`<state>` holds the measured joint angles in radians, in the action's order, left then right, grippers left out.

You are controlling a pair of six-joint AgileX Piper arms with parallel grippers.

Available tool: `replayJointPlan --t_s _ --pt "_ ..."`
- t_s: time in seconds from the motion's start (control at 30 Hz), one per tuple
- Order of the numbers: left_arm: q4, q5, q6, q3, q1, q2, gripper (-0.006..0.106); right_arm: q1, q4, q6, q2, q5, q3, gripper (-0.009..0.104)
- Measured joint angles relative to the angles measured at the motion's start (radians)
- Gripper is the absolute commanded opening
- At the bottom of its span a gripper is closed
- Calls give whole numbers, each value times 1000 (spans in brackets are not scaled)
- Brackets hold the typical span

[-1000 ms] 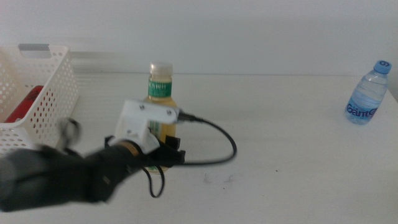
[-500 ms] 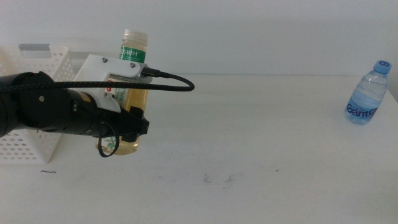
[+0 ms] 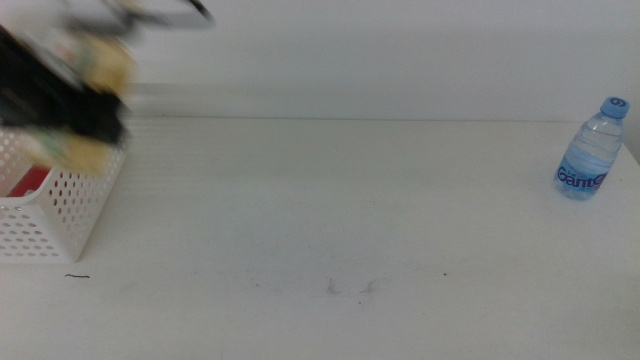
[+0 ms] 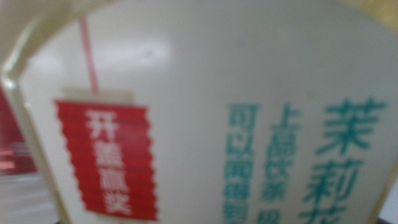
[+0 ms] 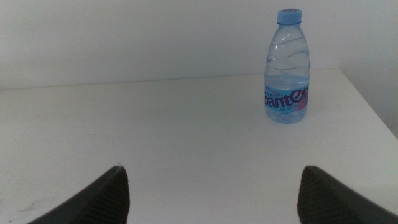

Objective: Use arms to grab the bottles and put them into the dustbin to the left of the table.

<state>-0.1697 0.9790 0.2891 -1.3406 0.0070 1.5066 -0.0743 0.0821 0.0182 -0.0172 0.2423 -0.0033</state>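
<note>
Next, my left gripper lets go of the yellow tea bottle. It will then rest between the red cola can and the dustbin's side point(image 3: 45, 177).
My left gripper point(image 3: 85, 105) is a dark motion blur at the far left, above the white perforated dustbin point(image 3: 60, 215). It is shut on the yellow tea bottle point(image 3: 105, 65), held in the air over the bin's rim. The bottle's pale label with green and red print fills the left wrist view point(image 4: 217, 124) and hides the jaws there. A red cola can point(image 3: 28, 182) lies inside the dustbin. The small clear water bottle point(image 3: 590, 150) stands upright at the far right. It also shows in the right wrist view point(image 5: 288, 68), well ahead of my open, empty right gripper point(image 5: 213, 180).
The white table point(image 3: 350, 220) has faint dark scuff marks near its front middle. The right arm is out of the middle view. A plain white wall runs behind the table.
My left arm has lifted the tea bottle off the table and swung it left and up, from the table's middle-left to above the dustbin. The water bottle has not moved.
</note>
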Motion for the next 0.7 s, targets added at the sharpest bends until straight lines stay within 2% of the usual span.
replayJointPlan --t_s 0.17,0.3,0.4,0.7 --pt "34 158 32 -277 177 138 -2 0 0 0 0 0 0 79" --pt "64 238 48 -410 235 249 -2 0 0 0 0 0 0 79" --pt "83 254 48 -445 261 331 -2 0 0 0 0 0 0 79" --pt "64 265 66 -447 282 540 1 0 0 0 0 0 0 79"
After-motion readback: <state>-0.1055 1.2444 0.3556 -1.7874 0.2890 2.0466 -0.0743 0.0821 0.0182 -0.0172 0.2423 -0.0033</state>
